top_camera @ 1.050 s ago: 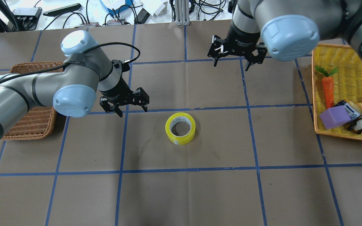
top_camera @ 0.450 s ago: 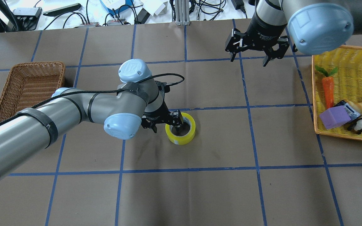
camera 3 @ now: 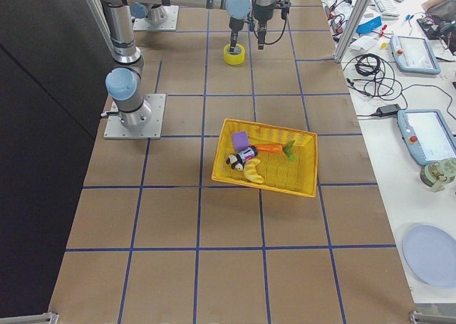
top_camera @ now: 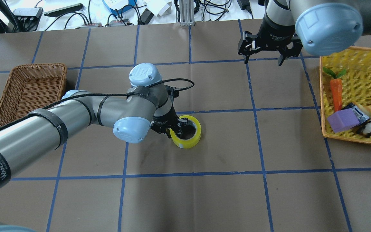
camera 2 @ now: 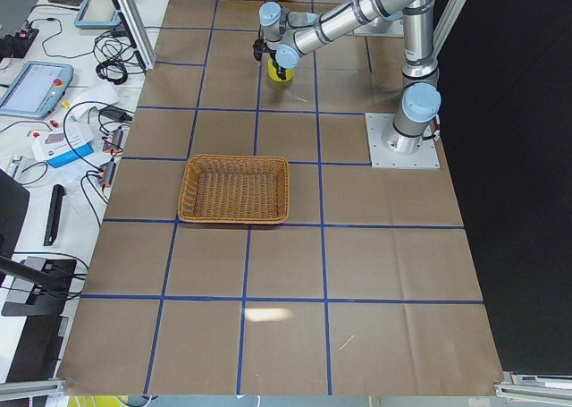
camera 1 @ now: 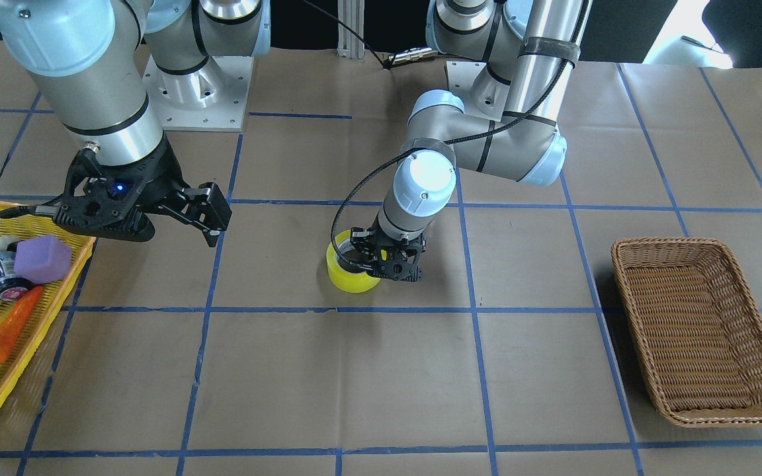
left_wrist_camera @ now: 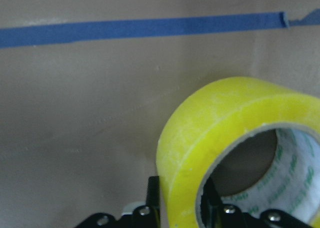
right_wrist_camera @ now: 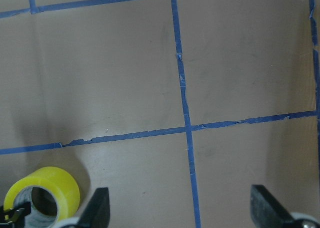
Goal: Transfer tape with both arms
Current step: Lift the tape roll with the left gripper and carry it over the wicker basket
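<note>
Next, my left gripper puts the yellow tape down inside the brown wicker basket (camera 1: 682, 320), near the side of the basket that faces the middle of the table.
The yellow tape (top_camera: 190, 138) lies flat near the table's middle; it also shows in the front view (camera 1: 348, 277) and the right wrist view (right_wrist_camera: 50, 185). My left gripper (top_camera: 175, 127) points down over the tape's left wall, one finger inside the ring and one outside. In the left wrist view the fingers (left_wrist_camera: 152, 198) pinch the yellow wall (left_wrist_camera: 225, 112). My right gripper (top_camera: 264, 59) hangs open and empty above the table at the back right, well away from the tape; it also shows in the front view (camera 1: 113, 221).
A brown wicker basket (top_camera: 27, 87) stands empty at the left. A yellow basket (top_camera: 322, 96) at the right edge holds a carrot (top_camera: 336, 93), a purple block (top_camera: 343, 120) and other toys. Blue tape lines grid the brown table.
My left arm has swung right from beside the wicker basket to the tape, and its fingers have come down over the tape's wall and narrowed on it. My right gripper has drifted back and right.
</note>
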